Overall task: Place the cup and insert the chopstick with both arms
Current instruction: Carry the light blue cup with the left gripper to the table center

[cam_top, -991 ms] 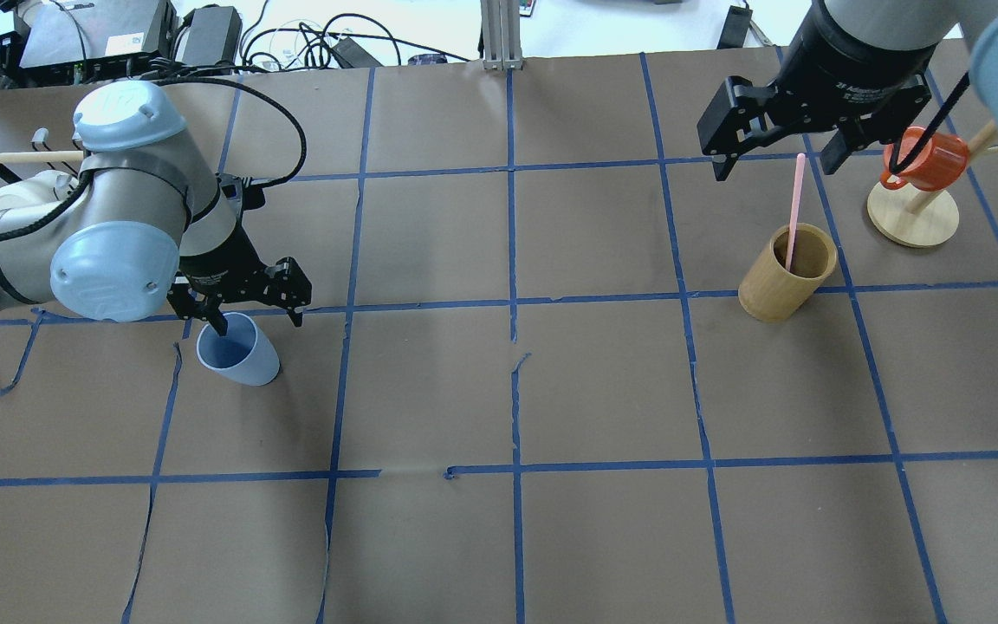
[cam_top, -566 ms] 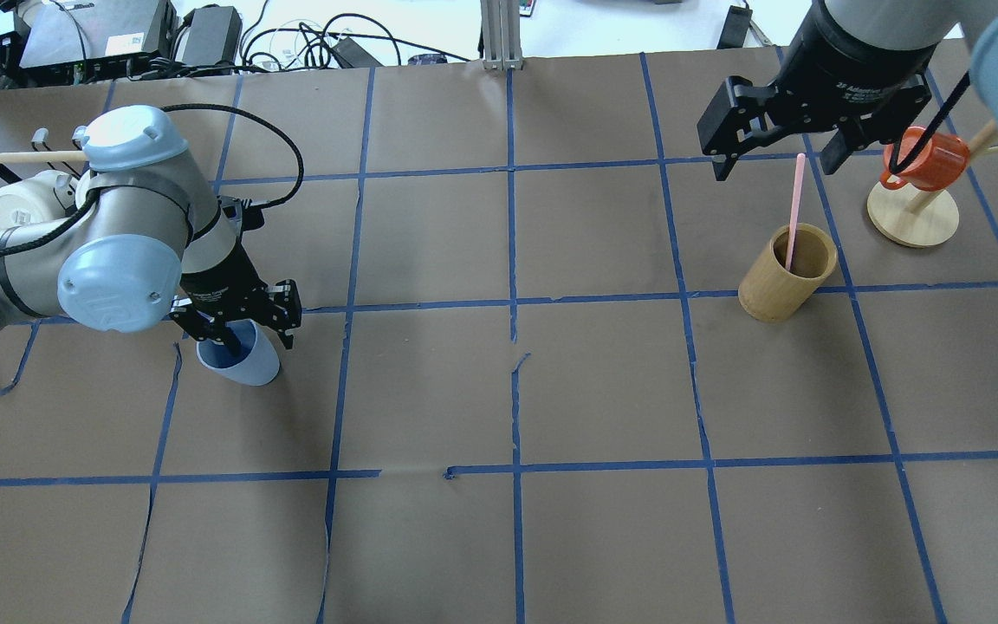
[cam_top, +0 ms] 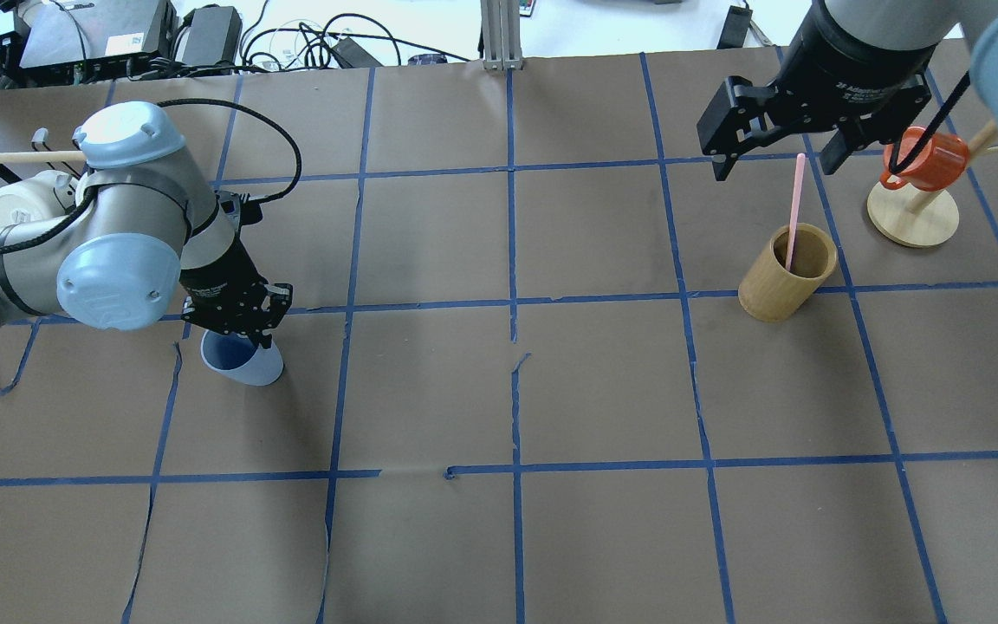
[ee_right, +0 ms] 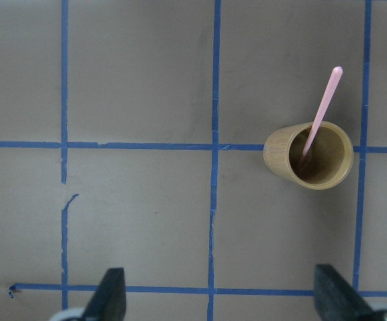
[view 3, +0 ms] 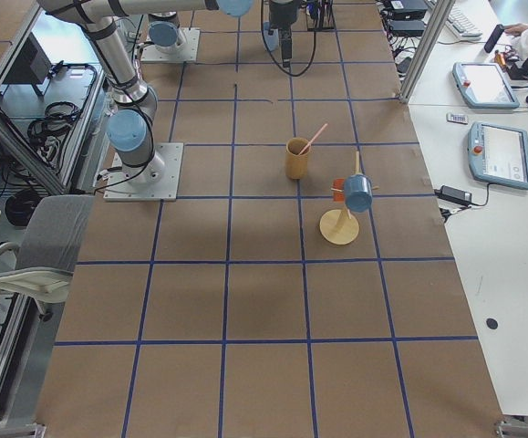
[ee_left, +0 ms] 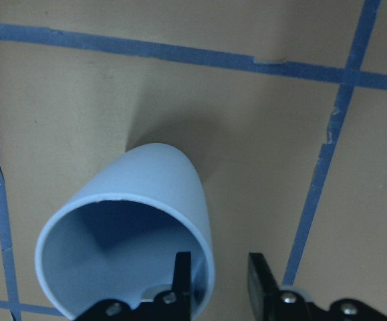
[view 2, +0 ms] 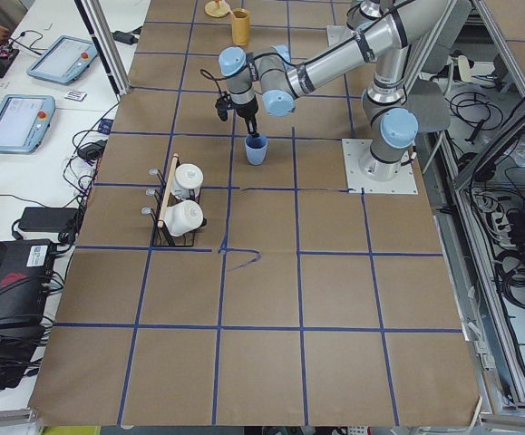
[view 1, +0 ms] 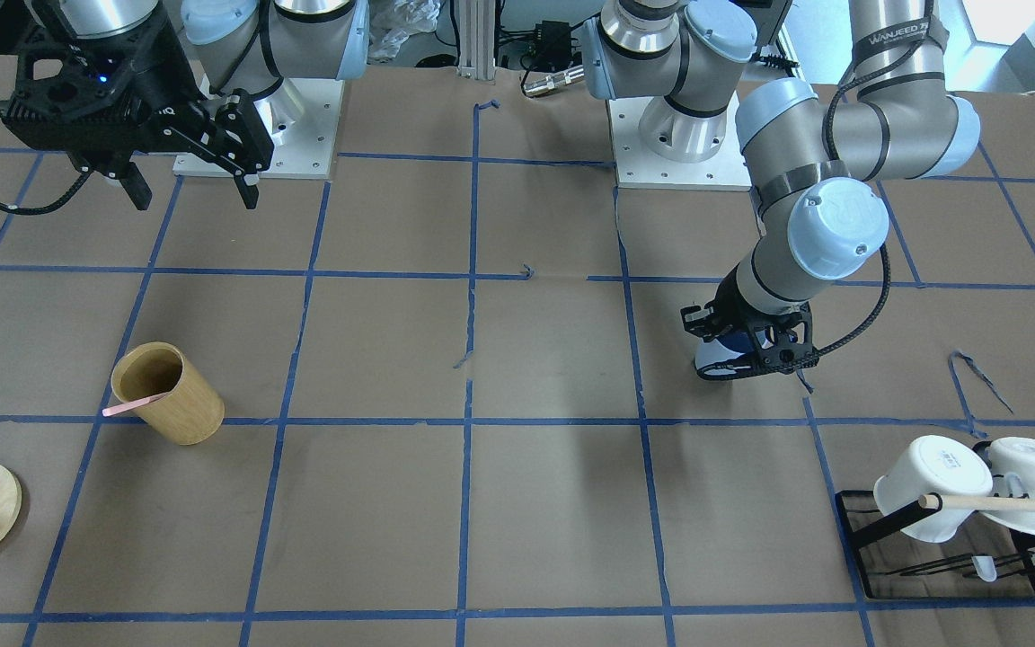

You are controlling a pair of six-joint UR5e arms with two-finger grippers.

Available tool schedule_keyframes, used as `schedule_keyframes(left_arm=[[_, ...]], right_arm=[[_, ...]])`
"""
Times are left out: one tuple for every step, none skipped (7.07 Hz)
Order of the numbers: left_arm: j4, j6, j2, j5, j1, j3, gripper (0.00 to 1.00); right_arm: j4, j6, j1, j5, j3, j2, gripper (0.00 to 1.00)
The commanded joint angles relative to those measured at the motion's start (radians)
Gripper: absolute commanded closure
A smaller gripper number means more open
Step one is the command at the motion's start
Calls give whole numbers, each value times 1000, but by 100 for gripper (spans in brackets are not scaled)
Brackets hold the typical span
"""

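I need to release the light-blue cup from my left gripper at the middle blue tape line [view 1: 479, 497], between holder and rack.
The light-blue cup [cam_top: 249, 369] stands on the table at the left; it also shows in the front view [view 1: 715, 366] and the left wrist view [ee_left: 153, 200]. My left gripper [cam_top: 239, 332] is shut on its rim, one finger [ee_left: 182, 271] inside and the other outside the wall. One pale-pink chopstick [cam_top: 794, 208] leans in the tan wooden holder [cam_top: 783, 279] at the right, also seen in the right wrist view [ee_right: 321, 110]. My right gripper [cam_top: 774, 169] hangs open and empty above the table, just behind the holder.
An orange mug [cam_top: 928, 160] hangs on a round wooden stand [cam_top: 913, 217] right of the holder. A black rack with white mugs [view 1: 931, 490] and a wooden rod stands at the far left. Blue tape lines grid the brown table.
My left gripper has lowered over the cup's rim and its fingers have narrowed from wide open to shut on the wall. The right arm has not moved.
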Motion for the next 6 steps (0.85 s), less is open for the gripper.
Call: schedule_keyframes(left_arm=[[20, -91, -11, -3, -15, 71, 100], [-14, -189, -26, -24, -44, 133, 100], [-22, -281, -48, -41, -113, 183, 100], [-14, -370, -94, -67, -179, 238, 100], [-8, -425, -140, -119, -226, 307, 100], [-8, -466, -193, -124, -275, 377, 100]], right_arm=[[-1, 0, 0, 2, 0, 1, 0], [0, 0, 0, 2, 0, 1, 0], [0, 0, 0, 2, 0, 1, 0], [-1, 0, 0, 2, 0, 0, 0], [0, 0, 0, 2, 0, 0, 0], [-1, 0, 0, 0, 0, 1, 0]])
